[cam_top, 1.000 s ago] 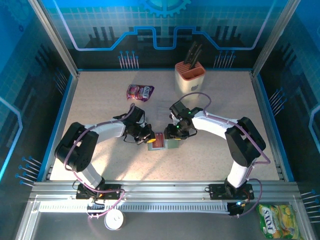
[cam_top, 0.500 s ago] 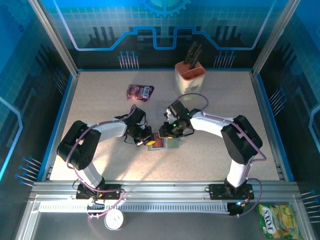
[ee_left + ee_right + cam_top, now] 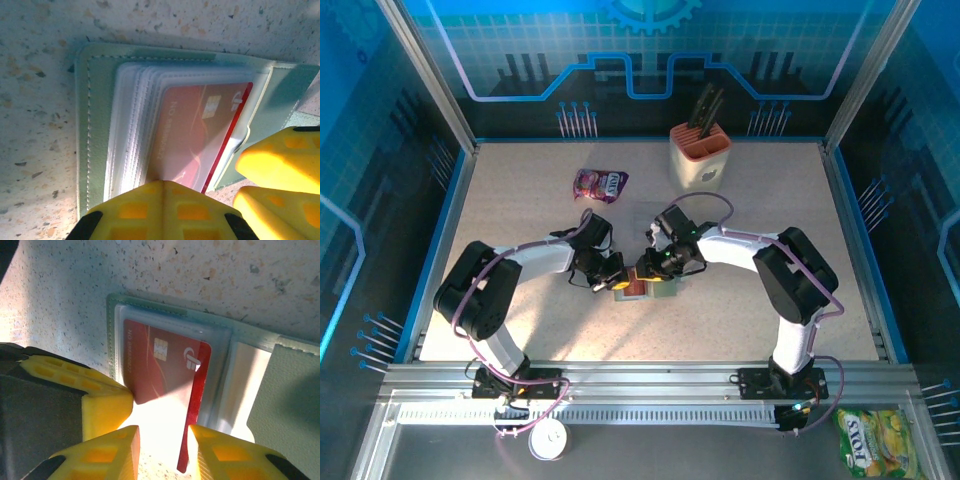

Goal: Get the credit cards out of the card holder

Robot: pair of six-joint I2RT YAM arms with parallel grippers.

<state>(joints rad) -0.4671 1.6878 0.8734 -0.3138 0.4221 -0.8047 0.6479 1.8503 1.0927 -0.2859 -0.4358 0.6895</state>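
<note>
Only a narrow red credit card strip clears the clear sleeve, so I should regrip that strip (image 3: 185, 444) with my right gripper and pull farther before lifting.
The sage-green card holder (image 3: 667, 291) lies open on the table between both arms, its clear sleeves fanned out (image 3: 95, 125) (image 3: 295, 390). A red credit card (image 3: 195, 130) (image 3: 160, 365) sits in the top sleeve, one long edge lifted and sticking out toward the right gripper. My left gripper (image 3: 617, 284) (image 3: 162, 186) is shut, its tips pressed on the sleeves' edge. My right gripper (image 3: 648, 272) (image 3: 162, 450) stands with its jaws apart on either side of the card's protruding end; glare hides any contact.
A purple snack pouch (image 3: 600, 183) lies at the back left and a beige knife block (image 3: 700, 155) at the back centre. A yellow pouch (image 3: 875, 440) sits off the table at the near right. The two grippers' yellow fingers (image 3: 280, 160) are nearly touching.
The right gripper has shifted left onto the card holder and its jaws have narrowed around the red card. The left gripper has stayed put and shut.
</note>
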